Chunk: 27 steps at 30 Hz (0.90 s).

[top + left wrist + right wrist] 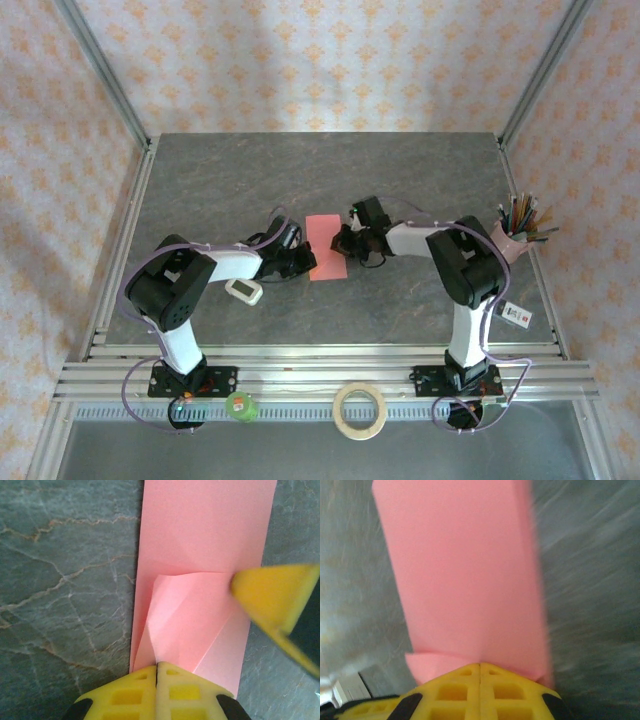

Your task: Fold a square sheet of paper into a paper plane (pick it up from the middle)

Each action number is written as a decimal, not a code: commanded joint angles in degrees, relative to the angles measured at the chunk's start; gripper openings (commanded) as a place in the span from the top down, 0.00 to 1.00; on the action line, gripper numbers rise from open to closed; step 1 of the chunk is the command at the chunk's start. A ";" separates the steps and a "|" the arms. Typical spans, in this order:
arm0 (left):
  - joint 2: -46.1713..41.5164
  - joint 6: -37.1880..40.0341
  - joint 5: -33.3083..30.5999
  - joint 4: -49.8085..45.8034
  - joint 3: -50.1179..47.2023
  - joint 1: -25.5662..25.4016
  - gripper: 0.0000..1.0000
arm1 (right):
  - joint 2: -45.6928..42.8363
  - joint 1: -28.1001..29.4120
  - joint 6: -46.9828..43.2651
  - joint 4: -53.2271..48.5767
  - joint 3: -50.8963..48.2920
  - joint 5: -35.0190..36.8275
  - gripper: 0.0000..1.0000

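I should press the flap's far corner down with my left gripper, since that corner bulges up while my left gripper sits at the flap's near end.
The square sheet of paper (326,248) lies mid-table as a narrow pink strip, folded over. In the left wrist view the paper (205,535) has a corner flap (190,620) folded up, and the flap's tip runs into the seam of my left gripper (157,665), which is shut on it. My left gripper (310,262) sits at the strip's near left edge. My right gripper (343,243) is at the strip's right edge. Its jaws (480,664) are shut, with the tips down on the paper (465,570) beside the flap. One of its fingertips (270,597) touches the flap's far corner.
A small white gadget (244,291) lies by the left forearm. A cup of pens (515,235) stands at the right edge, with a tag card (515,314) nearer. A tape roll (360,411) and a green object (240,405) rest on the front rail.
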 commanded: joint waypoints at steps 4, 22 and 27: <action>3.00 2.23 -2.68 -8.48 -2.14 0.16 1.00 | 1.83 -6.26 0.49 -4.97 2.82 8.89 1.00; -6.52 -2.39 -0.22 5.47 1.75 0.24 0.68 | -14.90 -2.30 5.32 4.99 -10.68 3.72 0.72; -3.27 -0.10 0.01 3.24 3.45 1.05 0.69 | -13.95 -0.76 8.18 8.55 -11.89 2.93 0.68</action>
